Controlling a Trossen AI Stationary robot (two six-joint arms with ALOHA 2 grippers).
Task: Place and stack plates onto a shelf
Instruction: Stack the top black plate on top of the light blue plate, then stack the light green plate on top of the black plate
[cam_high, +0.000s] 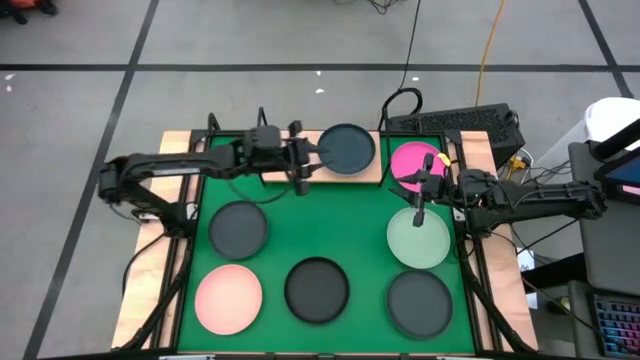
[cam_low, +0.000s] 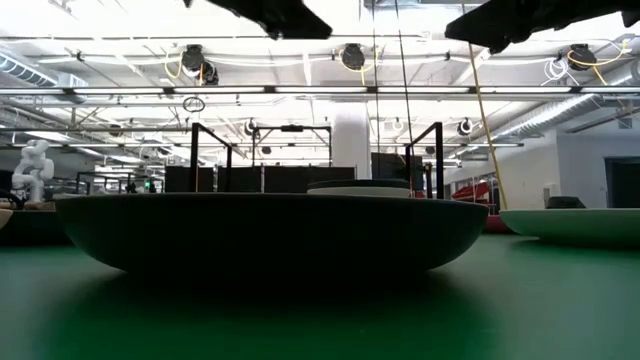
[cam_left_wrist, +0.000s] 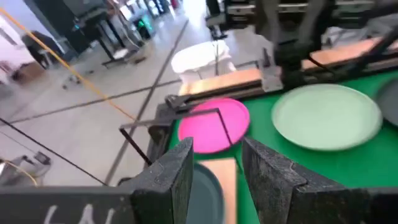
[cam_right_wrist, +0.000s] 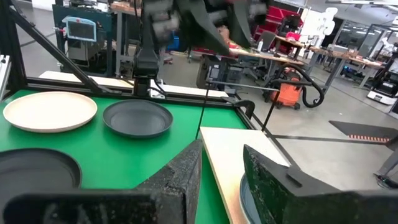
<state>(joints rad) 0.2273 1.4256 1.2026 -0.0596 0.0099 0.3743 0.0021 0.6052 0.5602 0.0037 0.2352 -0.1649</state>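
Observation:
Next, my right gripper should go to the pale green plate's near-side rim (cam_high: 414, 267), facing the neighbouring dark plate, and close there.
The shelf (cam_high: 382, 172), a light-wood board with black wire uprights, stands at the mat's far edge. A dark plate (cam_high: 346, 148) lies flat on its right half and the magenta plate (cam_high: 412, 165) on the mat to its right. My left gripper (cam_high: 305, 166) is open just left of the dark plate; in its wrist view that plate's rim (cam_left_wrist: 208, 186) shows between the fingers. My right gripper (cam_high: 422, 196) is open and empty, above the gap between the magenta plate and the pale green plate (cam_high: 418, 238). The wood board (cam_right_wrist: 233, 155) shows between its fingers.
On the green mat (cam_high: 340, 225) also lie three dark plates (cam_high: 238, 228) (cam_high: 317, 289) (cam_high: 420, 303) and a light pink plate (cam_high: 228, 298). The low view is filled by one dark plate (cam_low: 270, 235). A keyboard (cam_high: 455, 122) and cables lie beyond the shelf.

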